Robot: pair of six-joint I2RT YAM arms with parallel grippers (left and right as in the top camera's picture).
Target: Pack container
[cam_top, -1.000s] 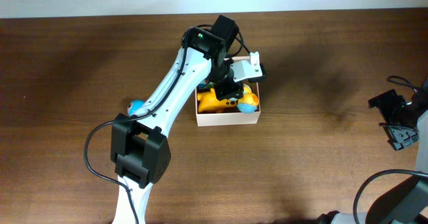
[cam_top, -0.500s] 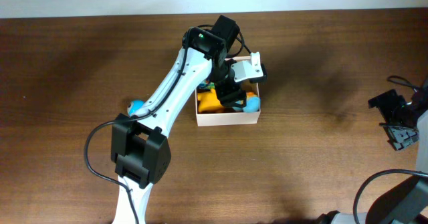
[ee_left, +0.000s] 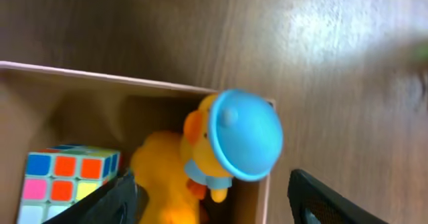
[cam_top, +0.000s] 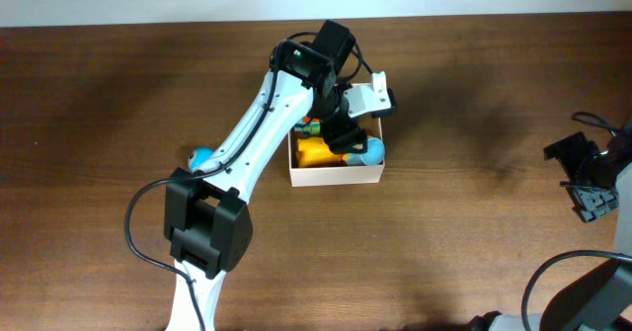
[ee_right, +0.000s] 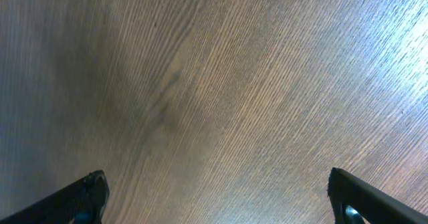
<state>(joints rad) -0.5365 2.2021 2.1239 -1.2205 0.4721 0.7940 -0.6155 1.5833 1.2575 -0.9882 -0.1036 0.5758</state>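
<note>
The duck sticks up over the container's corner, so I should pinch it by the blue hat [ee_left: 247, 134] with my left gripper and move it toward the middle of the container.
The container [cam_top: 336, 176], a shallow white-walled box, stands mid-table. Inside it lies an orange duck toy [cam_top: 316, 151] with a blue hat [cam_top: 372, 152], next to a colourful puzzle cube [cam_top: 309, 126]. My left gripper [cam_top: 348, 141] hovers open just above the duck, touching nothing. In the left wrist view the duck's hat [ee_left: 244, 144] fills the middle, the cube [ee_left: 63, 180] sits at lower left inside the container's wall [ee_left: 100, 77], and my left gripper [ee_left: 214, 207] straddles the duck with wide gaps. My right gripper [cam_top: 583, 178] waits open at the far right; the right gripper [ee_right: 227, 200] has only bare wood under it.
A small light-blue toy [cam_top: 201, 157] lies on the table left of the container, partly hidden by the left arm. The left arm stretches diagonally from the front edge to the container. The brown wooden table [cam_top: 474, 94] runs to a pale wall at the back.
My left gripper opened and let go of the duck, which now rests lower in the container. The right arm has stayed still.
</note>
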